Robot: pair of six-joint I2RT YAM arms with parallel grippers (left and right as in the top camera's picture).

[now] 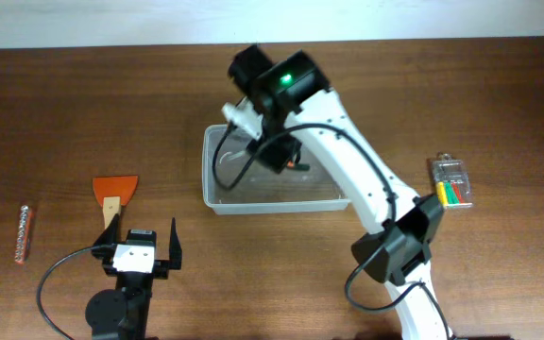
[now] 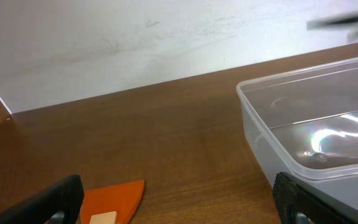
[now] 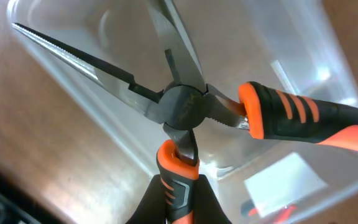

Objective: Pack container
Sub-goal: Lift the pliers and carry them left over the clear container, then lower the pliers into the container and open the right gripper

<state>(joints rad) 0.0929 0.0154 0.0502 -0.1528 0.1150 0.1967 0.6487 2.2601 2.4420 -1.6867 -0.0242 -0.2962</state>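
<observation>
My right gripper has the long-nose pliers. It will let them go around the middle of the clear plastic container's bottom [image 1: 293, 173].
The clear plastic container [image 1: 253, 196] stands at the table's middle; it also shows in the left wrist view [image 2: 303, 124] and in the right wrist view [image 3: 309, 68]. My right gripper [image 1: 280, 151] hangs over the container's inside. In the right wrist view it [image 3: 178, 202] is shut on one orange-and-black handle of the long-nose pliers [image 3: 182, 106]. The pliers' jaws are spread and point into the container. My left gripper [image 1: 144, 231] is open and empty near the front left; it also shows in the left wrist view [image 2: 179, 208].
An orange scraper [image 1: 115, 194] lies just beyond my left gripper, also in the left wrist view [image 2: 110, 199]. A small clear case of coloured bits [image 1: 450, 181] lies at the right. A thin rod-like tool [image 1: 24, 231] lies at the far left.
</observation>
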